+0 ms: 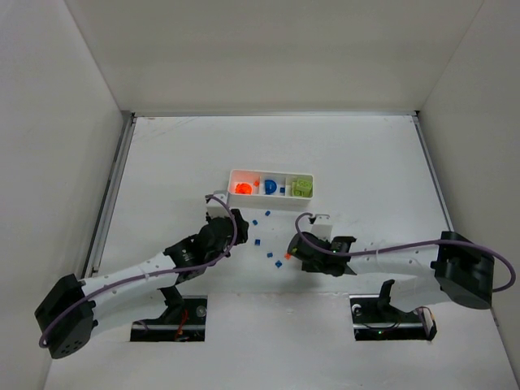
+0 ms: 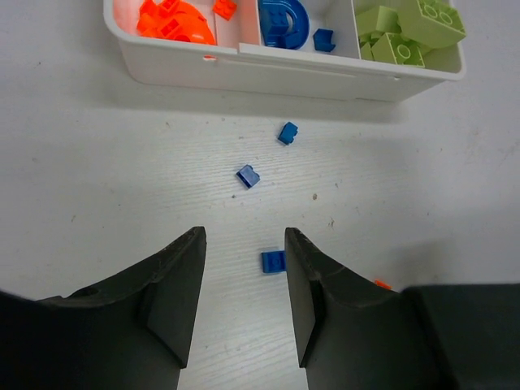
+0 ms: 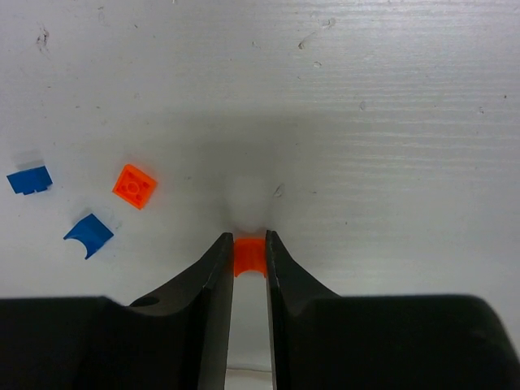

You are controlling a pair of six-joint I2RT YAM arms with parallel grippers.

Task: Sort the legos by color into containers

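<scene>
The small orange piece will rest in the orange compartment (image 1: 256, 187) against the blue compartment's divider once my right gripper releases it.
The white tray (image 1: 276, 205) lies at mid-table with three compartments: orange pieces left, blue middle, lime-green right; it also shows in the left wrist view (image 2: 284, 77). My left gripper (image 1: 236, 223) (image 2: 244, 244) is open and empty well above the table. A blue plate (image 2: 273, 261) shows by its right finger in the left wrist view, with two more blue bricks (image 2: 249, 175) (image 2: 288, 132) farther toward the tray. My right gripper (image 1: 295, 253) (image 3: 249, 244) is shut on a small orange piece (image 3: 249, 256) at the table surface.
An orange plate (image 3: 134, 186) and two blue pieces (image 3: 30, 179) (image 3: 88, 235) lie left of the right gripper. Loose blue bricks (image 1: 259, 240) are scattered between the two grippers. White walls enclose the table on three sides.
</scene>
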